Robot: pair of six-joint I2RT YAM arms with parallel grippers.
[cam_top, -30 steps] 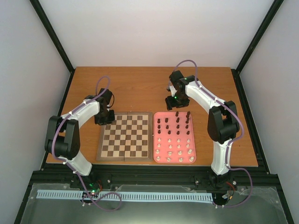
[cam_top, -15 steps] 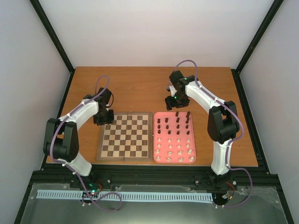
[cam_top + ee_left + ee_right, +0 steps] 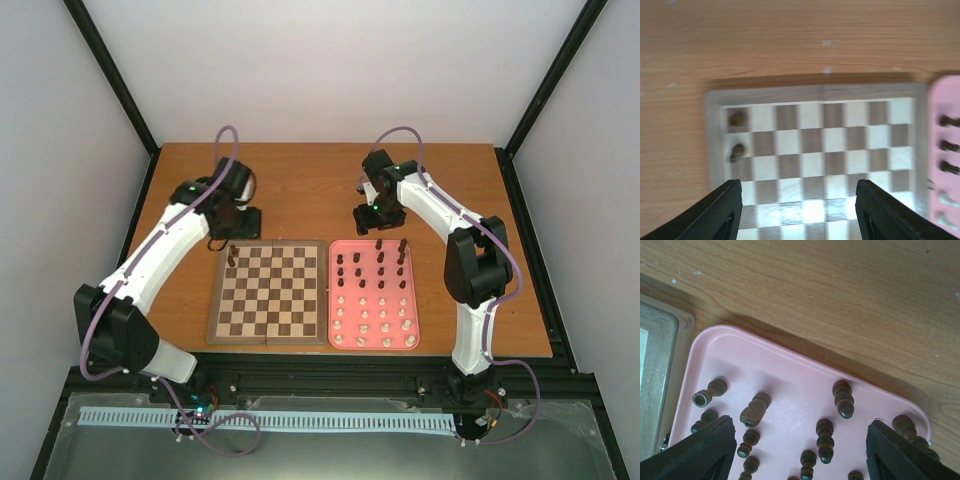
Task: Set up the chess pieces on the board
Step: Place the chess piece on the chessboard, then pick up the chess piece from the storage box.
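My left gripper needs to close on the head of the middle dark piece (image 3: 340, 269) (image 3: 945, 145) in the row of the pink tray that is nearest the board.
The board (image 3: 268, 340) lies left of centre; in the left wrist view its border (image 3: 815, 92) shows. Two dark chess pieces (image 3: 736, 118) (image 3: 737, 151) stand on its far left squares (image 3: 232, 255). My left gripper (image 3: 240, 220) (image 3: 798, 182) hovers open above the board's far edge, with nothing between its fingers. The other dark pieces (image 3: 360, 265) and the cream pieces (image 3: 375, 320) stand in the pink tray (image 3: 375, 345). My right gripper (image 3: 372, 222) (image 3: 800, 422) is open over the tray's far end (image 3: 790, 375), above several dark pieces (image 3: 842, 397), holding none.
The pink tray (image 3: 945, 90) sits right beside the board's right edge. Bare wooden table (image 3: 300, 180) stretches behind both. Black frame posts and white walls close in the table on the left, right and back.
My left gripper has opened, risen and drawn back from the board's far left corner, leaving a dark piece standing there. The right arm has barely moved.
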